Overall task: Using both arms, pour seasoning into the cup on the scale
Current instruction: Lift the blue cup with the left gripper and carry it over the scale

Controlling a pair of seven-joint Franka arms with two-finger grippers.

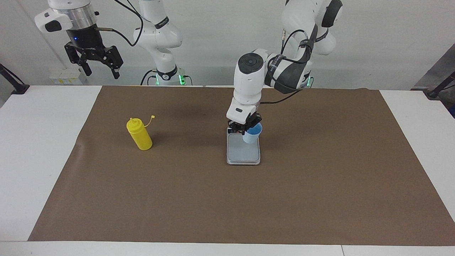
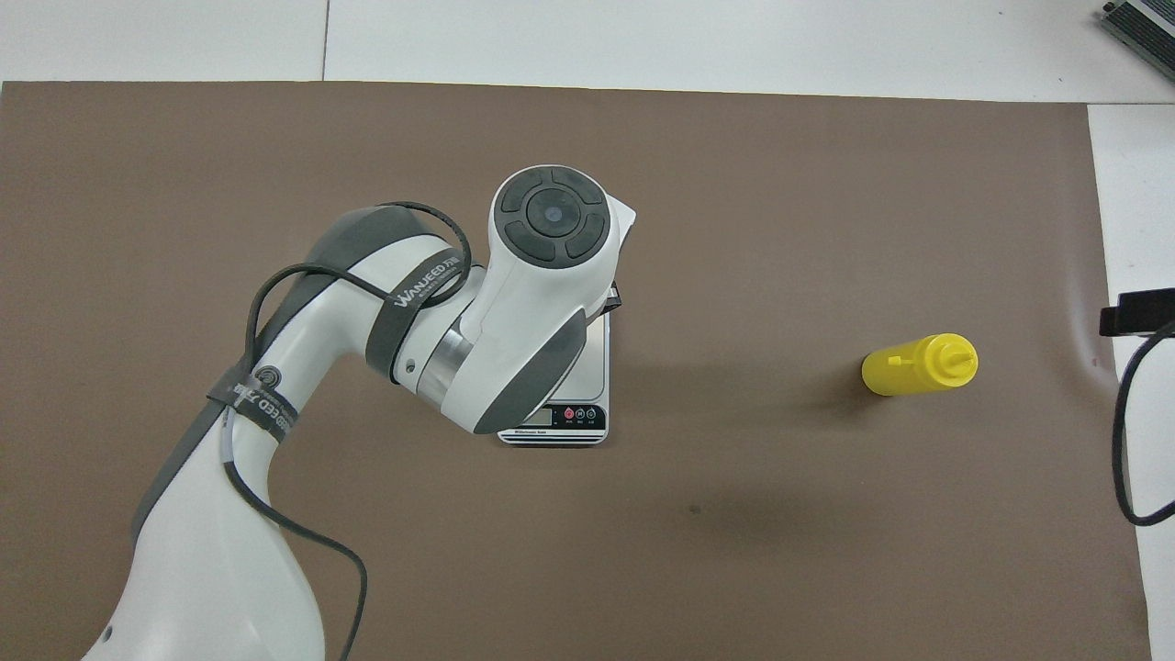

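Next, my left gripper sets the light blue cup, now held low over the scale, down on the scale's plate (image 2: pixel 546 326), toward the end opposite the display.
My left gripper (image 1: pixel 247 129) is shut on the rim of the light blue cup (image 1: pixel 253 137) and holds it upright, low over the plate of the silver-grey scale (image 1: pixel 241 154). I cannot tell whether the cup touches the plate. In the overhead view the left arm hides the cup and most of the scale (image 2: pixel 597 360). The yellow squeeze bottle (image 1: pixel 139 135) stands upright on the mat toward the right arm's end, its tethered cap hanging off; it also shows in the overhead view (image 2: pixel 918 365). My right gripper (image 1: pixel 96 64) waits open, high over the table's edge by its base.
A brown mat (image 1: pixel 320 185) covers most of the white table (image 1: pixel 35 142). A black cable (image 2: pixel 1124 431) hangs at the right arm's edge of the overhead view.
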